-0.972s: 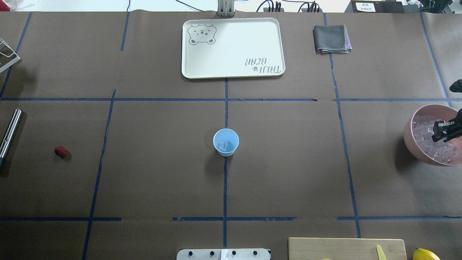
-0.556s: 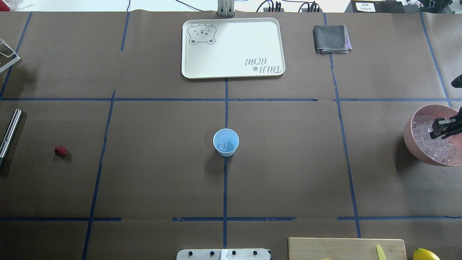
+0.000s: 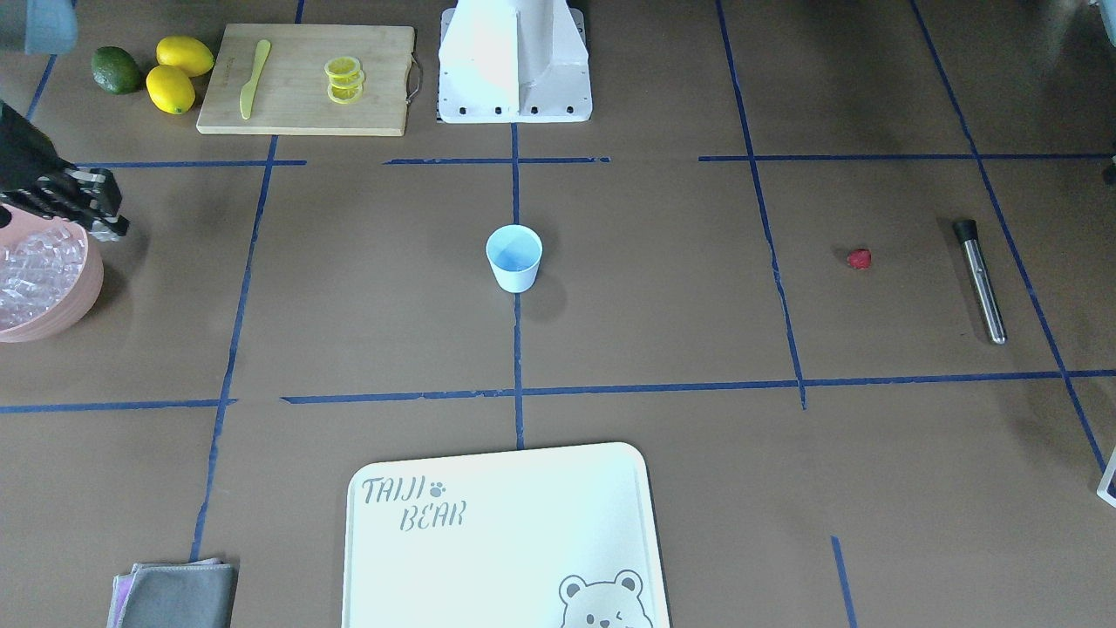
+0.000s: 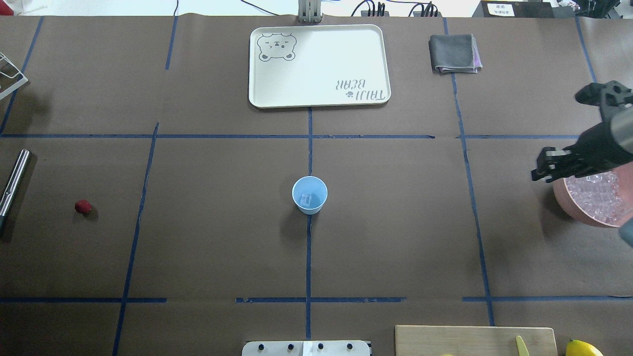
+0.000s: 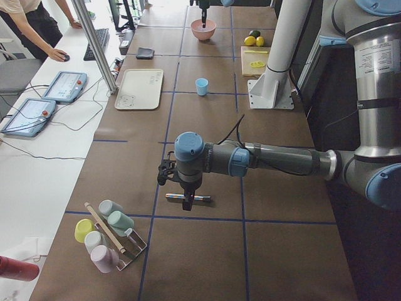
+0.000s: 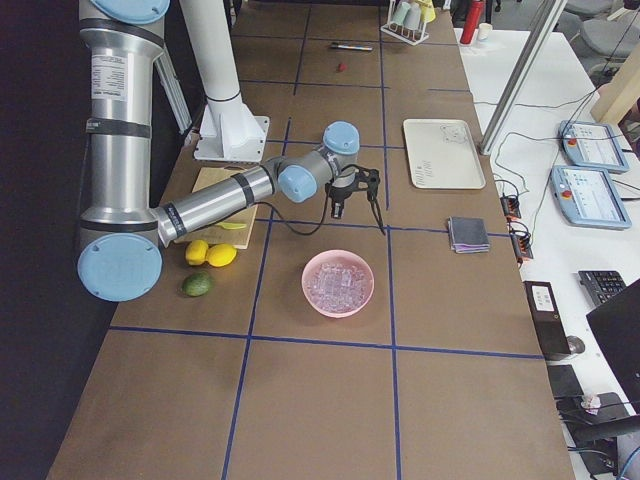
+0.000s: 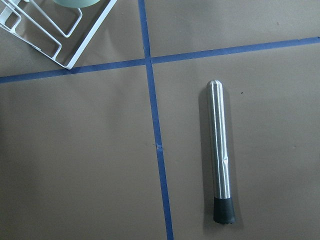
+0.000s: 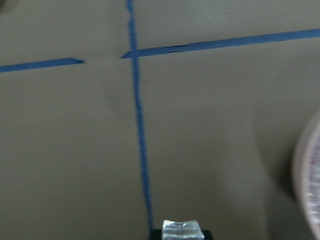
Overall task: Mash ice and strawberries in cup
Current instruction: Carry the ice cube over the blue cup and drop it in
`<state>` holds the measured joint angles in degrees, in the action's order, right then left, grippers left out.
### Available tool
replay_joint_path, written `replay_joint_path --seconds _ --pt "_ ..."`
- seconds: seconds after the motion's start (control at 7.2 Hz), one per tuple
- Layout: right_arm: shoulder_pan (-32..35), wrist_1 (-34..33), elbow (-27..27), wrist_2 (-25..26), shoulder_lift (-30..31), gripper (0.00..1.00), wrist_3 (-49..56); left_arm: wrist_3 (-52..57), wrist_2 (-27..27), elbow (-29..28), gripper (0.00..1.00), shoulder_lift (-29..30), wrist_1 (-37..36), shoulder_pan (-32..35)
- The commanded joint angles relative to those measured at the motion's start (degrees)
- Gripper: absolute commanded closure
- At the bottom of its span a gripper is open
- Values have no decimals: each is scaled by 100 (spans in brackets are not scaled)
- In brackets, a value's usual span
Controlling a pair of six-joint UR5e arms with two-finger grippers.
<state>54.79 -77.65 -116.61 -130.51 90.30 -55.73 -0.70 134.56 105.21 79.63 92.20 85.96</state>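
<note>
My right gripper is going to release the ice cube inside the light blue cup (image 3: 520, 262), which stands on the blue tape line.
The light blue cup (image 4: 309, 194) (image 3: 514, 257) stands at the table's centre with one clear ice cube (image 4: 306, 200) inside. More ice (image 4: 596, 195) fills the pink bowl (image 4: 561, 198) (image 3: 61, 314) at the right edge. My right gripper (image 4: 542, 173) (image 3: 109, 228) hangs just left of the bowl's rim, above the table, shut on an ice cube (image 8: 181, 230). The red strawberry (image 4: 83, 206) (image 3: 859, 258) lies far left. My left gripper (image 5: 183, 188) hovers over a steel muddler (image 7: 220, 155) (image 4: 14, 183); I cannot tell whether it is open or shut.
A white bear tray (image 4: 319, 64) and a folded grey cloth (image 4: 454, 53) lie at the far side. A cutting board (image 3: 305, 78) holds lemon slices and a yellow knife, with lemons (image 3: 179, 74) and an avocado (image 3: 116, 70) beside it. A cup rack (image 5: 106, 229) stands at the left end.
My right gripper has risen out of the pink bowl and moved left past its rim with an ice cube. The cup, strawberry and muddler have not moved.
</note>
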Motion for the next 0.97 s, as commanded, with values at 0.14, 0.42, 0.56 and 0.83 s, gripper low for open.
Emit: replay_joint_path --seconds 0.14,0.42,0.56,0.83 --pt "-1749 -597 591 883 -2463 100 -2718 0 0 -9 0 0 0 0" --pt "-2208 -936 1575 1246 -3821 100 -3731 0 9 8 0 0 0 0" --pt "-2393 -936 2163 1543 -4393 100 -3917 0 35 17 0 0 0 0" --pt "-2526 -683 2520 1783 -4645 100 -3998 0 35 35 0 0 -9 0"
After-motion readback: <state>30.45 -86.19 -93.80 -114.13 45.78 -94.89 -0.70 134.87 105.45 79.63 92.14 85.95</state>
